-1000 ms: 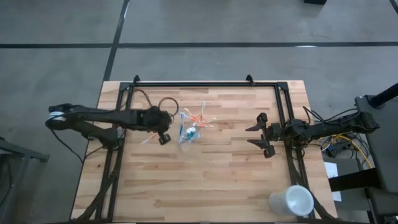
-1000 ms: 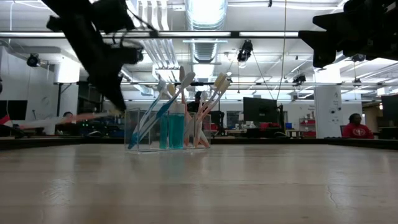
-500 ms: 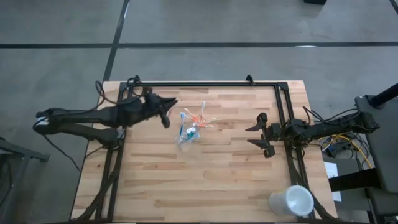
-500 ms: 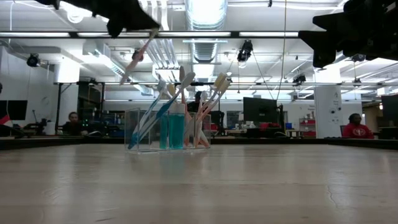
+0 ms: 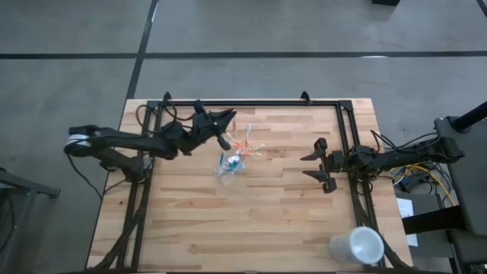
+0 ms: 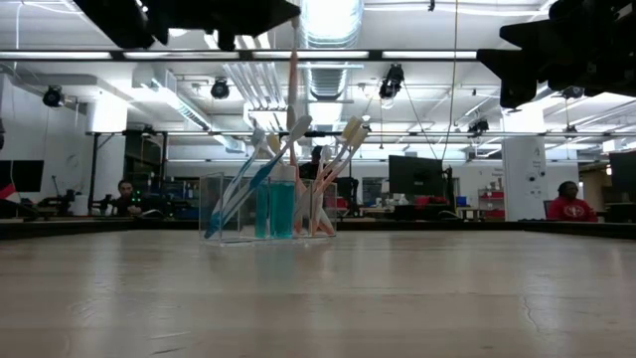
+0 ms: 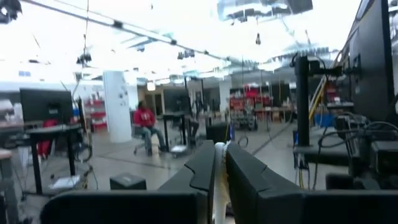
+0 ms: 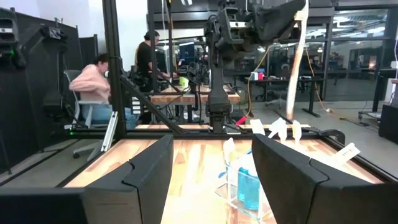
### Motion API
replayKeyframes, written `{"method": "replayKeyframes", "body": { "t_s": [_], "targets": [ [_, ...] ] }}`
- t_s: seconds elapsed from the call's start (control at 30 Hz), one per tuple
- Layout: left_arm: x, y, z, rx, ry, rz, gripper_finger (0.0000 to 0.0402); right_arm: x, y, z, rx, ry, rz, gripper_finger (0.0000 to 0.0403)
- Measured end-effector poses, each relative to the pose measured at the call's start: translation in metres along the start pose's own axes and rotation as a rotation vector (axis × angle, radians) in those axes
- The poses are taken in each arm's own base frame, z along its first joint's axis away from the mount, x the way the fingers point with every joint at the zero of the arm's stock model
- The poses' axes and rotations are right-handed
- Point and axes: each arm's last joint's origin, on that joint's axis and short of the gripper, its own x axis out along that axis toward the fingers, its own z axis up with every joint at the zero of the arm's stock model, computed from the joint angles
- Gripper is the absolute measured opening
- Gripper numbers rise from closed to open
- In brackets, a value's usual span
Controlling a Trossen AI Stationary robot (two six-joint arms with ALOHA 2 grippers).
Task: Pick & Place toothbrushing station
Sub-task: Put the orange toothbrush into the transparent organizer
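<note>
I should release the pale peach toothbrush from my left gripper in the clear plastic organizer (image 5: 237,154), among the other toothbrushes.
The clear plastic cup (image 5: 231,162) stands on the wooden table and holds several toothbrushes and a blue tube (image 6: 281,209); it also shows in the right wrist view (image 8: 247,186). My left gripper (image 5: 227,132) is high above the table, just left of and beyond the cup, shut on a pale peach toothbrush (image 6: 293,89). That toothbrush hangs straight down over the cup (image 6: 266,207). My right gripper (image 5: 313,165) waits open and empty at the table's right, facing the cup. My left gripper pinches the toothbrush's upper end (image 8: 303,17) between its two shut fingers, which reach in roughly level from the table's left and lie across it. The toothbrush hangs upright below the fingers, clear of the table, its lower end (image 6: 292,127) among the standing brush heads.
A larger opaque white cup (image 5: 356,246) lies near the table's front right corner. A black frame (image 5: 251,102) runs along the far edge and down both sides. Bare wood lies in front of the clear cup. People sit in the room beyond.
My left gripper has risen from near the table at the cup's left, gone toward the far edge and right, and now sits high up, beyond the cup. The toothbrush it holds has swung from lying level, through a slant, to hanging upright.
</note>
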Motion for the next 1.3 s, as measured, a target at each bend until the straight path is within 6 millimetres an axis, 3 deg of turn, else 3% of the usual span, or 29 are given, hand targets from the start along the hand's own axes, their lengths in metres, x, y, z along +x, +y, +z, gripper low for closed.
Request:
{"method": "replayKeyframes", "body": {
  "t_s": [0.3,1.3],
  "targets": [
    [0.014,-0.014,-0.039,-0.017,-0.032,0.003,0.0031,0.000,0.000,0.000,0.000,0.000,0.000,0.0215],
    [0.015,-0.028,-0.108,-0.046,0.229,-0.027,0.0032,0.000,0.000,0.000,-0.001,0.000,0.000,0.0215]
  ]
}}
